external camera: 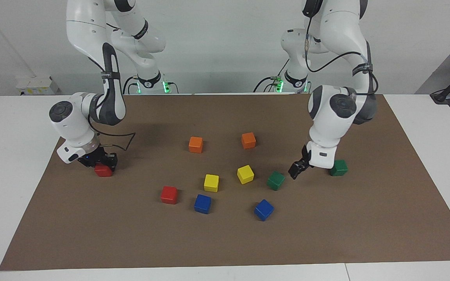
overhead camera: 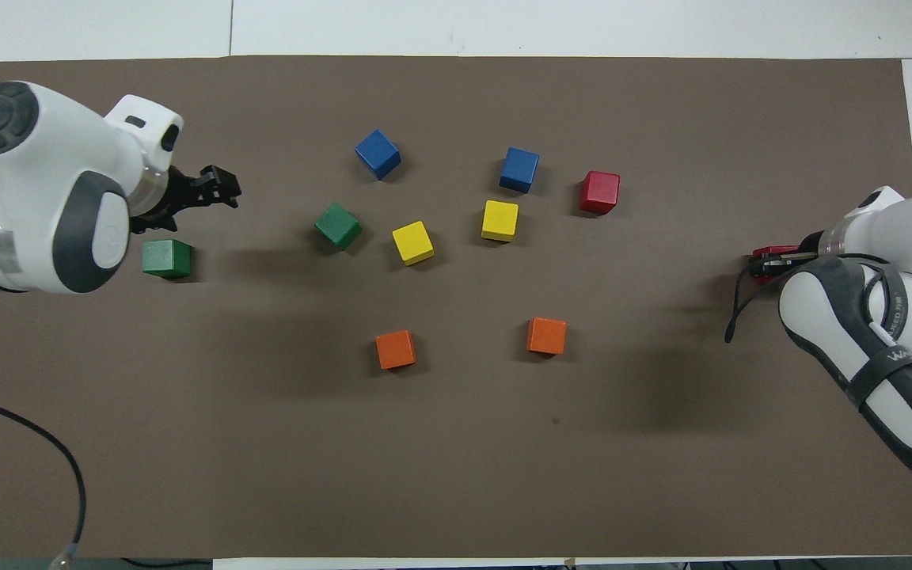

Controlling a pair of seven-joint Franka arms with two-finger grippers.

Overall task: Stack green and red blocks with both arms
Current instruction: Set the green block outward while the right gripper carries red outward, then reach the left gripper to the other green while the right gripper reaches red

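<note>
The lone green block is the stack's base, so next my left gripper closes on the sides of the green block (overhead camera: 338, 226) nearest the yellow cubes.
One green block (external camera: 338, 168) (overhead camera: 166, 259) sits alone on the brown mat toward the left arm's end. My left gripper (external camera: 295, 171) (overhead camera: 226, 188) hangs open and empty over the mat between that block and the second green block (external camera: 275, 180) (overhead camera: 337, 226), touching neither. My right gripper (external camera: 102, 163) (overhead camera: 769, 263) is open at a red block (external camera: 103, 170) (overhead camera: 765, 253), which rests on the mat near the right arm's end. The other red block (external camera: 169, 194) (overhead camera: 599, 191) lies free among the middle cubes.
Two orange cubes (external camera: 195, 144) (external camera: 248, 140) lie nearer to the robots than the middle group. Two yellow cubes (external camera: 211, 182) (external camera: 245, 174) and two blue cubes (external camera: 202, 203) (external camera: 263, 209) lie beside the free red and green blocks. The mat (external camera: 225, 242) covers the table.
</note>
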